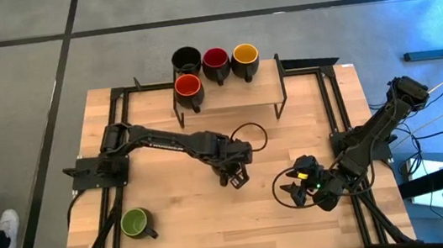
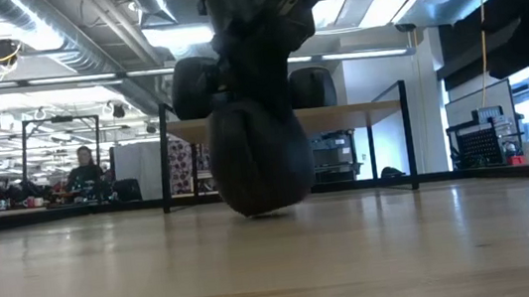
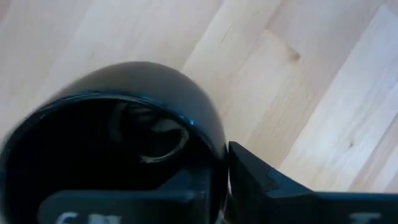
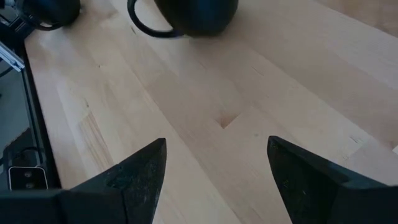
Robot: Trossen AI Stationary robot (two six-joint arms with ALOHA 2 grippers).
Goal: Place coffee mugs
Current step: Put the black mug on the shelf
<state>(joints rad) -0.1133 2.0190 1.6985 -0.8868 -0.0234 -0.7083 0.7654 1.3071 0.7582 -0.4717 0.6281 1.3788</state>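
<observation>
Next, my right gripper grabs the handle [image 1: 238,182] [image 4: 142,25] of the coffee mug with the black inside that my left gripper holds near the middle of the table.
My left gripper [image 1: 235,174] is near the table's middle, shut on a black-inside coffee mug [image 3: 124,118], which the low view shows as a dark round body [image 2: 258,159]. My right gripper [image 1: 297,191] waits open to its right, its fingers apart over bare wood [image 4: 214,168], with that mug [image 4: 196,14] ahead of it. A green-inside mug [image 1: 135,223] stands on its base near the table's near-left corner. Another black mug [image 1: 186,59], a dark red one [image 1: 215,58], a yellow one [image 1: 245,53] and an orange-red one [image 1: 188,86] stand on a raised shelf at the far side. My left gripper holds the black mug by its rim wall [image 3: 217,155], one finger inside the mug and the other finger [image 3: 261,180] outside. The fingers come from above, pointing down. In the low view the mug's bottom [image 2: 261,209] is at the table surface; whether it touches I cannot tell.
The raised wooden shelf [image 1: 239,92] on black metal legs spans the table's far middle. Black frame rails run along the left and right sides of the table [image 1: 174,223]. Cables loop near both grippers. Bare wood lies between the grippers and the near edge. A person sits far off in the room.
</observation>
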